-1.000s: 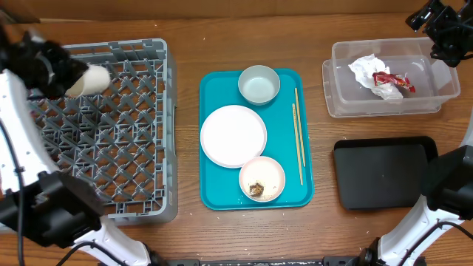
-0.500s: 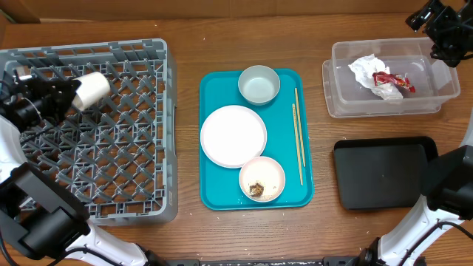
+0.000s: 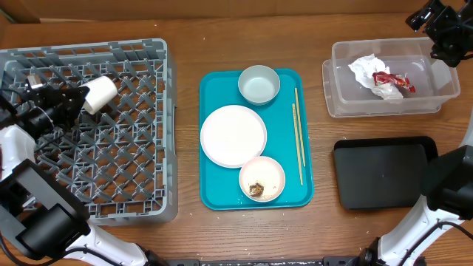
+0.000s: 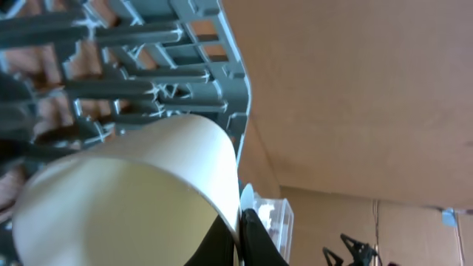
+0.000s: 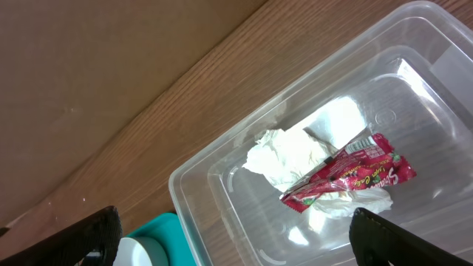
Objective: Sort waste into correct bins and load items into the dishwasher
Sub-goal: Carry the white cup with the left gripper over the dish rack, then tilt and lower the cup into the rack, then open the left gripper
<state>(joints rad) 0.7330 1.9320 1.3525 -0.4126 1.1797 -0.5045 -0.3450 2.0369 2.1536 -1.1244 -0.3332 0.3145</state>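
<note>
The white cup is lying tilted across the wires of the grey rack, so the robot's left gripper needs to get a new grip on the cup's rim [image 3: 86, 101], raise it and turn it.
My left gripper [image 3: 83, 102] is shut on the rim of the white cup [image 3: 100, 94], which lies tilted over the far middle part of the grey dishwasher rack [image 3: 140, 177]. The left wrist view shows the cup [image 4: 126, 192] filling the lower left of the frame, its wall pinched between the black fingertips [image 4: 255, 240]. My right gripper [image 3: 440, 33] hangs open above the clear bin [image 3: 340, 96]; a crumpled napkin [image 5: 288, 155] and a red wrapper [image 5: 351, 174] lie inside. On the teal tray [image 3: 214, 192] are a plate [image 3: 233, 135], an empty bowl [image 3: 259, 84], a bowl with brown scraps [image 3: 261, 178] and chopsticks [image 3: 297, 133].
A shallow black tray [image 3: 384, 174] lies at the front right, below the clear bin. A cardboard wall runs along the table's far edge. Bare wood separates rack, teal tray and bins.
My left gripper has carried the cup to the right and a little toward the front, over the rack. The right arm has not moved.
</note>
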